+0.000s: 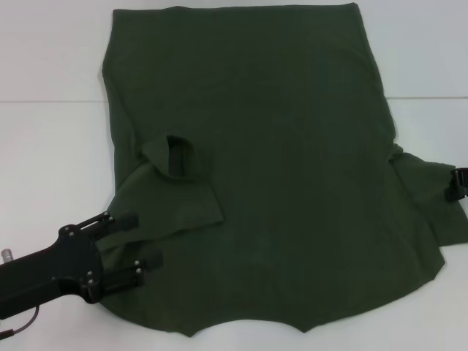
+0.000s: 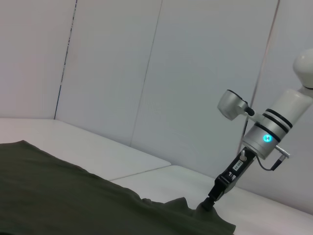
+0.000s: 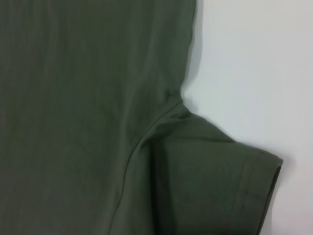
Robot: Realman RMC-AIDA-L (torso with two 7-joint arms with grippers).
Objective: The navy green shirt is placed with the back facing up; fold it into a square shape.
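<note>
The robot's right gripper will release the sleeve's cuff on the shirt's back, a short way inward from its armpit (image 1: 339,151) (image 3: 80,66).
The navy green shirt (image 1: 292,168) lies spread over the white table (image 1: 51,161). Its left sleeve (image 1: 175,190) is folded inward onto the body, with the cuff opening standing up. My left gripper (image 1: 140,240) is at the near left, open, its two black fingers (image 1: 126,219) lying over the shirt's shoulder edge. My right gripper (image 1: 459,184) shows only at the far right edge, at the right sleeve (image 1: 431,197). In the left wrist view the right gripper (image 2: 211,204) points down onto the shirt (image 2: 58,191). The right wrist view shows the right sleeve (image 3: 220,186) and armpit seam.
A table seam (image 1: 51,101) runs across at the back. Bare white table lies left of the shirt and along the near edge (image 1: 380,322). White wall panels (image 2: 146,73) stand behind the table.
</note>
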